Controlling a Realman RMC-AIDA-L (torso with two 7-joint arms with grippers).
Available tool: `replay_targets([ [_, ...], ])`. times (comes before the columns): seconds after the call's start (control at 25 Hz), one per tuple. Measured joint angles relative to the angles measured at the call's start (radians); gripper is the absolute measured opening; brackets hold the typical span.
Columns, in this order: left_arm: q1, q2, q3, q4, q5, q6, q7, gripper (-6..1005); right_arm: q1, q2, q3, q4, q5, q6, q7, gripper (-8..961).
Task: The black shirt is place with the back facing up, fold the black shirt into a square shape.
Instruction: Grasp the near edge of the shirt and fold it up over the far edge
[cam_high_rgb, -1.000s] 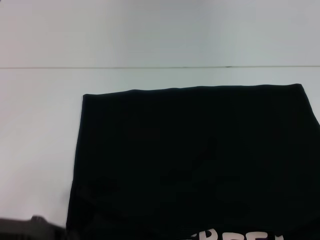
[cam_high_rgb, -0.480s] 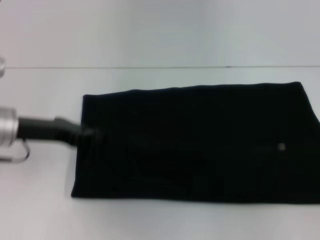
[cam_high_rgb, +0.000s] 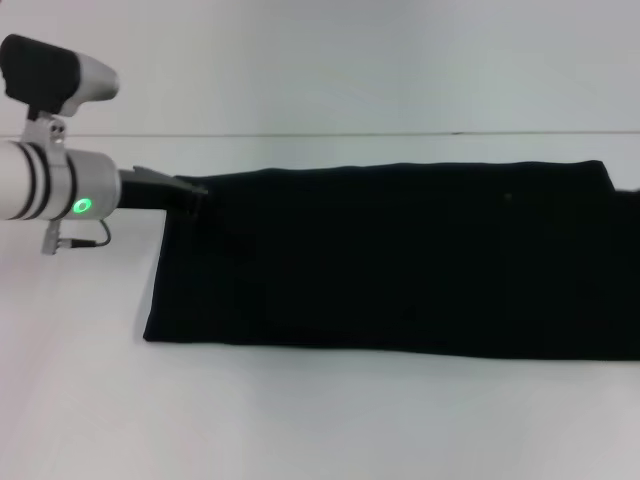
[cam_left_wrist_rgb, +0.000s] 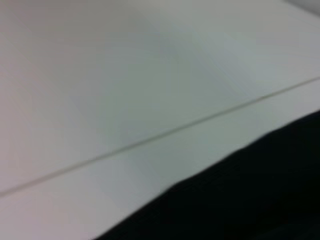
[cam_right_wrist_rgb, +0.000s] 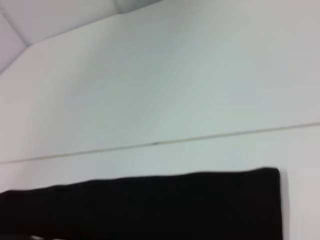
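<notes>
My left gripper is going to release the black shirt's far corner on the white table (cam_high_rgb: 210, 146), near the thin line of the seam.
The black shirt (cam_high_rgb: 390, 260) lies flat on the white table (cam_high_rgb: 300, 420) as a long folded band, running from left of centre past the right border of the head view. No lettering shows on it. My left gripper (cam_high_rgb: 192, 190) reaches in from the left and meets the shirt's far left corner, black against black cloth. Behind it are the silver wrist and a green light (cam_high_rgb: 80, 207). The left wrist view shows the shirt's edge (cam_left_wrist_rgb: 260, 200), and the right wrist view shows a shirt corner (cam_right_wrist_rgb: 270, 200). My right gripper reaches in from the right, black against the black shirt.
A thin seam line (cam_high_rgb: 330, 134) crosses the table behind the shirt. White table surface lies in front of the shirt and to its left under my left arm.
The shirt's near part, with white lettering a second ago, has been folded over toward the far edge, leaving a narrower band. My left arm moved from the near left to the far left corner.
</notes>
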Motion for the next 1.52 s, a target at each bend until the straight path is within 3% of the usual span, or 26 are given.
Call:
replay_targets([
  [0.2, -0.012, -0.023, 0.039, -0.012, -0.001, -0.156, -0.002, 15, 0.080, 0.020, -0.035, 0.068, 0.001, 0.195, 0.011, 34],
  [0.4, -0.025, -0.032, 0.046, -0.010, -0.008, -0.222, -0.002, 15, 0.136, 0.039, -0.058, 0.073, 0.001, 0.308, 0.027, 34],
  [1.04, -0.103, -0.018, 0.046, -0.083, -0.031, -0.397, 0.027, 14, 0.182, 0.043, -0.067, 0.078, 0.024, 0.429, 0.036, 35],
  [1.28, -0.105, -0.018, 0.046, -0.105, -0.031, -0.430, 0.044, 15, 0.186, 0.058, -0.068, 0.085, 0.031, 0.459, 0.013, 35],
  [1.36, -0.105, -0.022, 0.050, -0.112, -0.031, -0.445, 0.047, 15, 0.190, 0.074, -0.068, 0.089, 0.039, 0.479, -0.006, 35],
  [1.52, -0.105, -0.033, 0.080, -0.116, -0.031, -0.462, 0.048, 14, 0.193, 0.078, -0.074, 0.106, 0.040, 0.503, -0.015, 34],
])
